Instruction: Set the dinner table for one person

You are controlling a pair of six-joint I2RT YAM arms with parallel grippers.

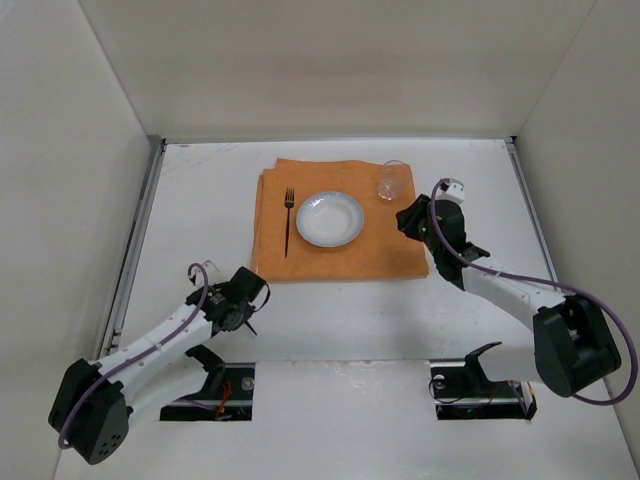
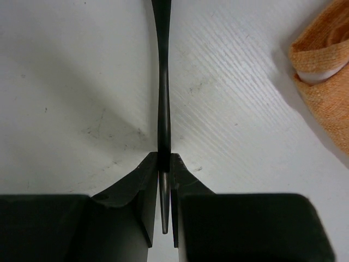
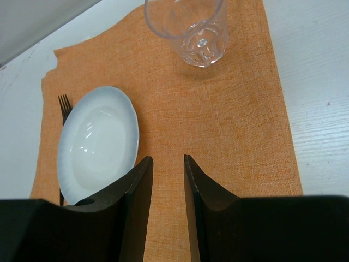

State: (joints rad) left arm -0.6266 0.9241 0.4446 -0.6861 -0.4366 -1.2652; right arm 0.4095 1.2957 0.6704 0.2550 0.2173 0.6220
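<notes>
The robot's left gripper should set the black cutlery down on the placemat [image 1: 378,231] next to the plate, across from the fork.
The white dinner table [image 1: 200,200] carries an orange placemat [image 1: 345,255] with a white plate [image 1: 330,218], a black fork [image 1: 288,222] left of the plate and a clear glass [image 1: 392,180] at its far right corner. My left gripper [image 1: 243,298] is at the table's front left, just off the placemat's near left corner. In the left wrist view it [image 2: 164,157] is shut on a thin black piece of cutlery [image 2: 163,82], seen edge-on; I cannot tell which kind. My right gripper [image 1: 408,220] hovers over the placemat's right edge, open and empty [image 3: 168,158].
White walls close the table on three sides, with metal strips [image 1: 135,245] along its side edges. The placemat's folded corner [image 2: 327,82] shows to the right of the left gripper. In the right wrist view the plate [image 3: 98,142], fork [image 3: 64,103] and glass [image 3: 188,27] lie ahead.
</notes>
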